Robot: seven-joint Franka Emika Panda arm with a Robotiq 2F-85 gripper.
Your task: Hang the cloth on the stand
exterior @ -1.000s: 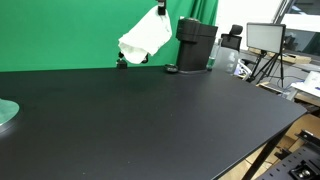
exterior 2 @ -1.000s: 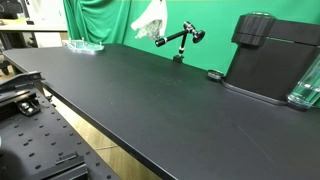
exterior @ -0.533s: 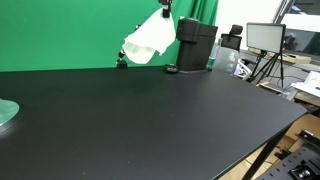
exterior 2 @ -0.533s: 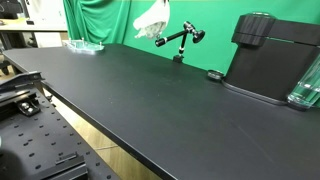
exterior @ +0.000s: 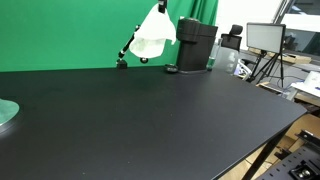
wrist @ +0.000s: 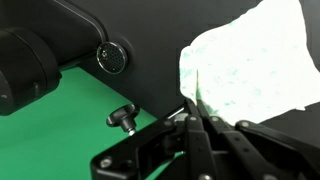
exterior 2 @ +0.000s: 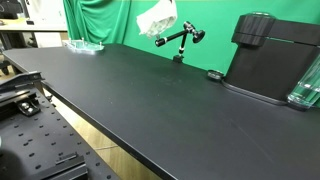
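Observation:
My gripper needs to let go of the white cloth over the black jointed stand's arm [exterior: 145, 68] [wrist: 205, 75], so it hangs down toward the table.
A white cloth [exterior: 152, 38] hangs in the air from my gripper [exterior: 160, 6] at the back of the black table, just above and beside the black jointed stand [exterior: 124, 54]. In an exterior view the cloth [exterior 2: 157, 17] hangs left of the stand's arm [exterior 2: 180, 39]; the gripper is cut off at the top there. In the wrist view the gripper [wrist: 192, 112] is shut on a corner of the cloth [wrist: 250, 62], and a knob of the stand [wrist: 124, 117] lies to its left. The cloth does not touch the stand.
A black coffee machine [exterior: 196, 45] [exterior 2: 275, 58] stands beside the stand with a small black disc [exterior: 171, 69] [exterior 2: 214, 74] in front of it. A glass dish [exterior: 6, 112] [exterior 2: 85, 46] sits at the table's far end. A green backdrop [exterior: 60, 30] rises behind.
The cloth has swung a little to the right and now hangs more narrowly under the gripper, which uncovers the stand's arm. The gripper has stayed shut on it.

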